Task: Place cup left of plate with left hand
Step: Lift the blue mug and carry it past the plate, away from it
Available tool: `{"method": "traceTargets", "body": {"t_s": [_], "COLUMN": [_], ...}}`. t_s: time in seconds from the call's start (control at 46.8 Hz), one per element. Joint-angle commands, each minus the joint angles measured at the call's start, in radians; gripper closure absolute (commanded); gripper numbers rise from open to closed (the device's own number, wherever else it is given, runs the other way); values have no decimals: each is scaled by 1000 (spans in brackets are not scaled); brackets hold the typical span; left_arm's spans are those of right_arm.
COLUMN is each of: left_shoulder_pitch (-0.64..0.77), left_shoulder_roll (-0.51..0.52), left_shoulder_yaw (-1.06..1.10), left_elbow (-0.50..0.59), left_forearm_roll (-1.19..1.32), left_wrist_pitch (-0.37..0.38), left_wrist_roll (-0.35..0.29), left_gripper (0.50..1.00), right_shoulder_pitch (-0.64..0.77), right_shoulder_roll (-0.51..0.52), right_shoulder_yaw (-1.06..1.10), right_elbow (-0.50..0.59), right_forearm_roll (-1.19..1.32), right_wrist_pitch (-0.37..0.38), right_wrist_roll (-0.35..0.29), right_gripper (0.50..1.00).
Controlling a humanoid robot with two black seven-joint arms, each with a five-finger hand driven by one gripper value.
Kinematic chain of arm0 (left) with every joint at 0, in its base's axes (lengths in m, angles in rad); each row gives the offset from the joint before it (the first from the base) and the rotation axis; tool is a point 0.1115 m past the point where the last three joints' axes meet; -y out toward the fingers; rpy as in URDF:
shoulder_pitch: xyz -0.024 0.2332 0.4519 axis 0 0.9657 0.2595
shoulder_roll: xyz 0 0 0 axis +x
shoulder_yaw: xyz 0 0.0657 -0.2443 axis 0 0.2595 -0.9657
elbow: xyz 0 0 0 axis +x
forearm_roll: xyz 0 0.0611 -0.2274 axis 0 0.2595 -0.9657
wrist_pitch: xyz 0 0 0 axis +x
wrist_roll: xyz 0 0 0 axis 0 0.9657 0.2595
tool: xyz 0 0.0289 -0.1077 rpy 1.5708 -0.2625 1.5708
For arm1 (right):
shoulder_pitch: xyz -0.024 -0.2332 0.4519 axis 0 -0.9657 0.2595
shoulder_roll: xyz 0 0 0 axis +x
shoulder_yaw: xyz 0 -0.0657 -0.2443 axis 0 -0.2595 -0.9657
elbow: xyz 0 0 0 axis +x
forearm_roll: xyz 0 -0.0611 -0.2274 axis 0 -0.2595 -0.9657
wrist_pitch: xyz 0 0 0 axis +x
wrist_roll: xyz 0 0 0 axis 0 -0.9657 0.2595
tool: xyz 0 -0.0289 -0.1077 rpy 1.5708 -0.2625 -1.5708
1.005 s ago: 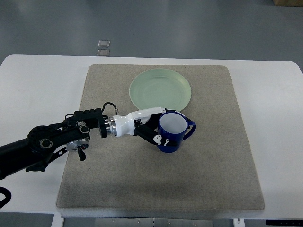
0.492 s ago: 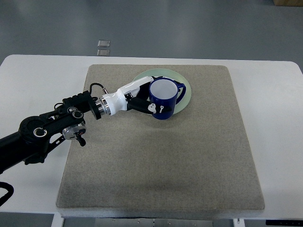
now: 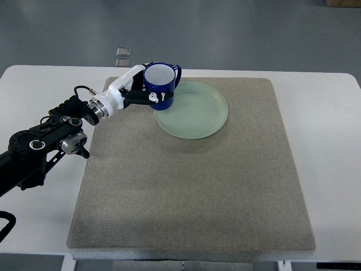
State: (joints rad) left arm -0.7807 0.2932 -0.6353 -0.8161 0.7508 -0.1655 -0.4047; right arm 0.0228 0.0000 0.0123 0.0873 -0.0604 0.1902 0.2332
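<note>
My left gripper needs to release the dark blue cup, which hangs over the plate's rim, on the grey mat's far corner point(image 3: 119, 110) nearest the small clear squares.
A dark blue cup point(image 3: 160, 84) with a white inside is held upright in the air by my left hand point(image 3: 137, 89), whose black fingers point(image 3: 158, 97) wrap its side. The cup's handle points up and right. It hangs over the upper left rim of the pale green plate point(image 3: 194, 111), near the mat's far edge. The plate lies flat on the grey mat point(image 3: 192, 186). My left arm point(image 3: 51, 141) comes in from the lower left. The right arm does not show.
The mat covers most of the white table point(image 3: 45, 96). Two small clear squares point(image 3: 122, 56) lie on the floor beyond the table's far edge. A strip of bare mat lies left of the plate, under my hand.
My left hand has carried the cup from the mat in front of the plate, up across the plate, to its upper left rim. The plate has stayed put.
</note>
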Motion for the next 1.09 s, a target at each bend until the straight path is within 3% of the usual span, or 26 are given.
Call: {"method": "traceTargets", "body": {"t_s": [0.0,0.748,1.069], "left_shoulder_pitch": [0,18,34], "left_shoulder_roll": [0,-2,-9], "left_shoulder_yaw": [-6,-6,-4], "left_elbow": [28,241,252], "left_forearm_roll": [1,-7,-31], "left_wrist_pitch": [7,21,23], "left_wrist_roll": [-9,-161,-166], "left_gripper": [746,739,722], "right_shoulder_pitch": [0,0,0], "right_shoulder_roll": [0,0,0], "right_shoulder_yaw": [0,0,0], "right_elbow": [0,0,0], "right_forearm_roll": [1,-1,-1], "right_wrist_pitch": [0,0,0], "right_wrist_roll": [0,0,0], "right_gripper": [568,568,568]}}
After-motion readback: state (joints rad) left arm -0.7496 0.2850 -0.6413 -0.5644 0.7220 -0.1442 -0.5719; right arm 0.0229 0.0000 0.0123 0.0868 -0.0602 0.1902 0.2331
